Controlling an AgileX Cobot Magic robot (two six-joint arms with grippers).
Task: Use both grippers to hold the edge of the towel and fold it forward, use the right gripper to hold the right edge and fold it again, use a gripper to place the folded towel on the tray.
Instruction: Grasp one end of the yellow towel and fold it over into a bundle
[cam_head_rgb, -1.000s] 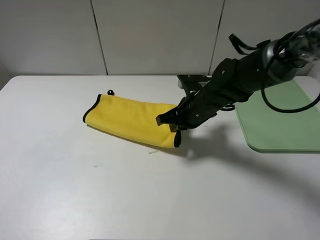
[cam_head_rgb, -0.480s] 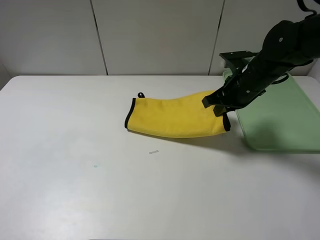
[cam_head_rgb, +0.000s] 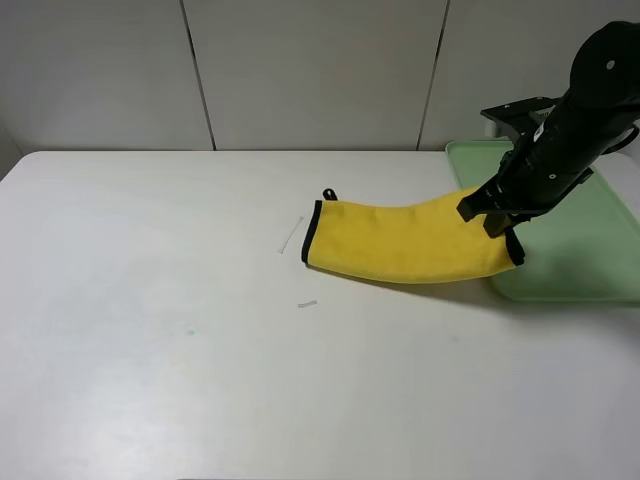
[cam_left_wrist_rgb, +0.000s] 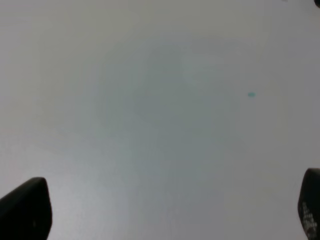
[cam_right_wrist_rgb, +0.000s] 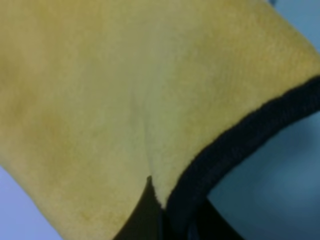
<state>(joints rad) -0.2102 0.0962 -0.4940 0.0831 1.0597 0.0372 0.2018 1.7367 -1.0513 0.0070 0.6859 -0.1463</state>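
Next, I will let go of the towel's lifted end, now over the green tray's corner, with my right gripper above the yellow part still lying on the table, short of the opposite black edge (cam_head_rgb: 307, 218).
The folded yellow towel (cam_head_rgb: 410, 248) lies stretched across the white table, its right end lifted over the near left corner of the pale green tray (cam_head_rgb: 580, 250). My right gripper (cam_head_rgb: 490, 212) is shut on that right end, by the black piped edge of the towel (cam_head_rgb: 515, 250). The right wrist view is filled with yellow towel (cam_right_wrist_rgb: 115, 100) and its black edge (cam_right_wrist_rgb: 240, 145), pinched between the jaws. My left gripper (cam_left_wrist_rgb: 170, 210) is open over bare table; only its two fingertips (cam_left_wrist_rgb: 25, 210) show, and it is out of the exterior high view.
Two small pale scraps (cam_head_rgb: 291, 234) lie on the table left of the towel. A tiny teal speck (cam_left_wrist_rgb: 251, 94) marks the tabletop under the left gripper. A panelled wall stands behind the table.
My right gripper has dragged the towel rightward across the table, from the middle to the tray's corner. The towel's right end now rests over the tray rim.
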